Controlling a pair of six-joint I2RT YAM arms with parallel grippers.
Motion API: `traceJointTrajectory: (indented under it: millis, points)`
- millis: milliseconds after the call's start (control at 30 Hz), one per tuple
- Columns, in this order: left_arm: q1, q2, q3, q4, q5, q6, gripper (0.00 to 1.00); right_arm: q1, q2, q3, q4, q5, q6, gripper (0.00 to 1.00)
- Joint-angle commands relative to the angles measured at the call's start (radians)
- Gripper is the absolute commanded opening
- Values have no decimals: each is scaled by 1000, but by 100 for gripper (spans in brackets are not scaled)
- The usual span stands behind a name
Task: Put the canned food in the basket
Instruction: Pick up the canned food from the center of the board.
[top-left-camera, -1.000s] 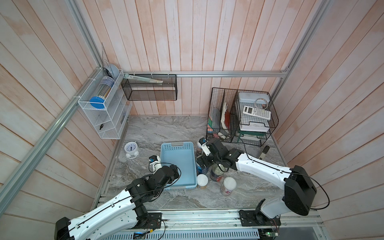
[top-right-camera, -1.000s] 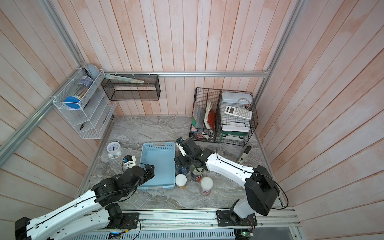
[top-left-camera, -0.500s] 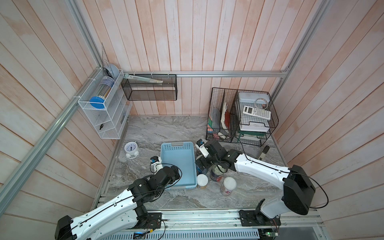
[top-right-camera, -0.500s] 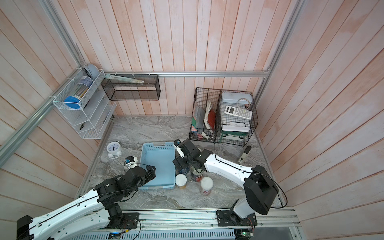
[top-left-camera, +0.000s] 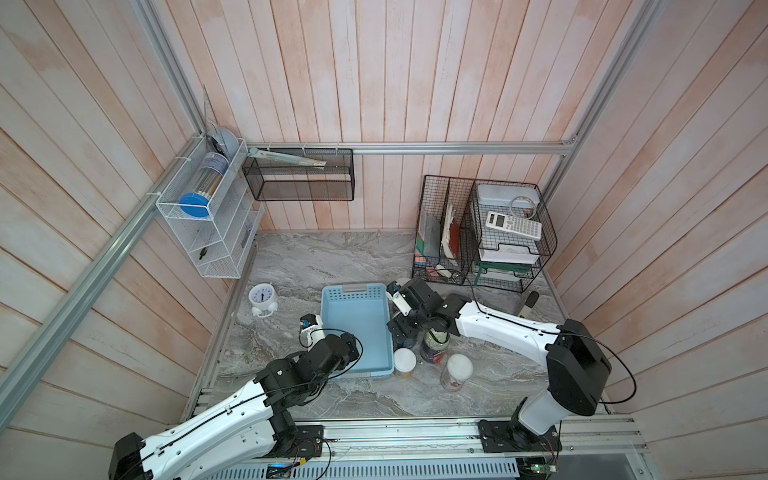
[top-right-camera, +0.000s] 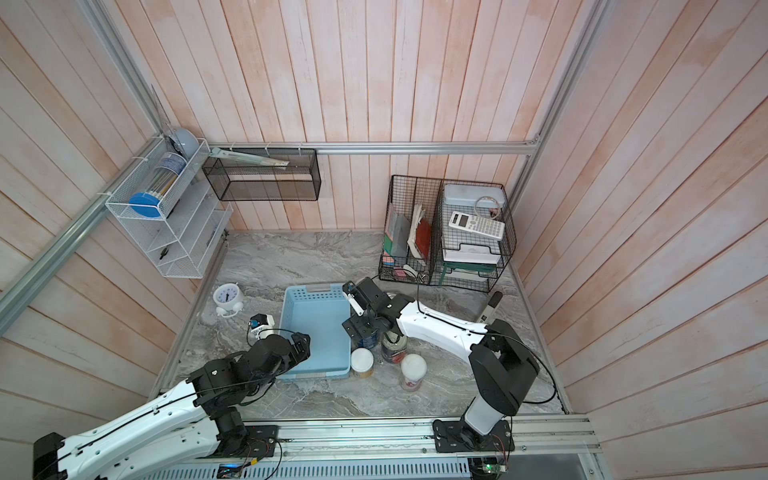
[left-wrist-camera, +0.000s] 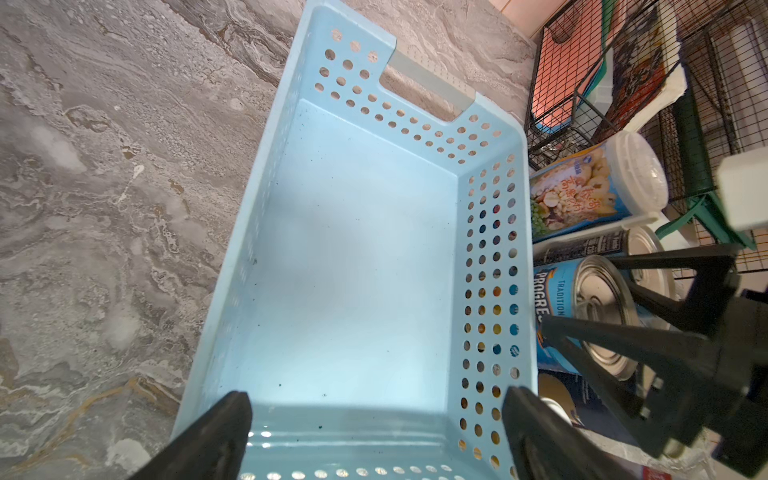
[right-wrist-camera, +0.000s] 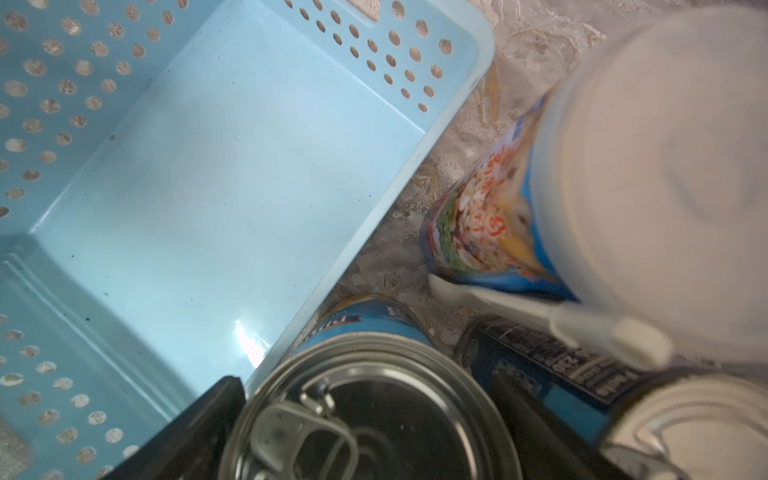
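Note:
The blue-label tin is to go inside first. Then I will close my right gripper on the sides of the white-lidded can (top-left-camera: 404, 284) (right-wrist-camera: 520, 220) beside the basket's far corner.
The empty light blue basket (top-left-camera: 357, 332) (top-right-camera: 316, 332) lies on the marble top, seen in both top views. To its right stand the canned food: a blue-label tin with a pull-tab top (right-wrist-camera: 365, 415) (left-wrist-camera: 598, 311), a dark-label tin (top-left-camera: 434, 345) (right-wrist-camera: 540, 365), and white-lidded cans (top-left-camera: 404, 360) (top-left-camera: 457, 370) (left-wrist-camera: 598, 183). My right gripper (top-left-camera: 401, 330) (right-wrist-camera: 365, 419) is open, one finger on each side of the blue-label tin beside the basket wall. My left gripper (top-left-camera: 349, 351) (left-wrist-camera: 374, 424) hangs open over the basket's near end, holding nothing.
Black wire racks (top-left-camera: 478, 237) with books, a calculator and trays stand at the back right. A small white clock (top-left-camera: 262, 297) sits left of the basket. A white wire shelf (top-left-camera: 208, 220) and a black mesh shelf (top-left-camera: 299, 178) hang on the walls.
My right gripper has edged slightly toward the basket and settled around the blue-label tin. The left arm has hardly moved.

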Motion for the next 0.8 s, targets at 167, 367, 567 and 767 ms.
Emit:
traceJointTrajectory:
  millis: [167, 367, 567, 767]
  points:
    - [8, -17, -19, 7, 8, 7, 100, 1, -16, -44, -42, 40, 12, 96]
    - [8, -39, -44, 29, 17, 12, 100, 0, -54, -72, -21, 28, 19, 86]
    - [7, -26, -39, 34, 12, 27, 100, 2, -95, -65, -33, 35, 29, 75]
    - [11, -32, -14, 8, -19, 39, 100, 4, -205, -37, -76, 19, 55, 70]
